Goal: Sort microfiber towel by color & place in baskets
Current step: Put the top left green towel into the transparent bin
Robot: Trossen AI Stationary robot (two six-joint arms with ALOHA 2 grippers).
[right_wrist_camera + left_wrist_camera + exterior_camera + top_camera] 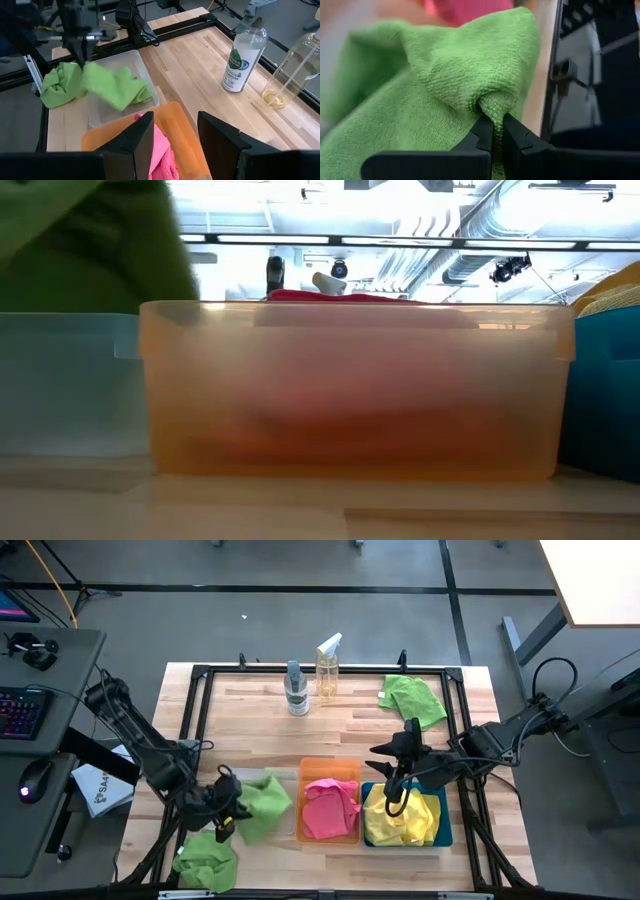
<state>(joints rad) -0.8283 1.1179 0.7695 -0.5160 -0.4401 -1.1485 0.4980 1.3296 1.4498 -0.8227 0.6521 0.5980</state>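
The robot's left gripper will release the green towel inside the clear bin (263,802), toward the side of the clear bin next to the orange bin. That towel is over the clear bin now.
My left gripper (226,816) is shut on a green towel (264,804) over the clear bin (284,780) at the table's near left. A second green towel (205,862) lies bunched on the table just beyond the bin's left end. A third green towel (412,700) lies at the far right. The orange bin (330,766) holds a pink towel (328,808). The blue bin (445,830) holds yellow towels (402,820). My right gripper (175,135) is open above the blue bin (395,790) and touches nothing. My left gripper pinches a bunched fold of the green towel (492,106) between its two fingertips (482,132). It comes from above, pointing down (82,55). The towel spreads away from the fingers across the clear bin, and its trailing end (141,92) reaches down into the bin.
Two spray bottles (296,690) (328,665) stand near the table's far edge. A black frame (200,675) runs around the work area. In the low view the orange bin (350,390) stands between the clear bin (60,380) and the blue bin (610,390).
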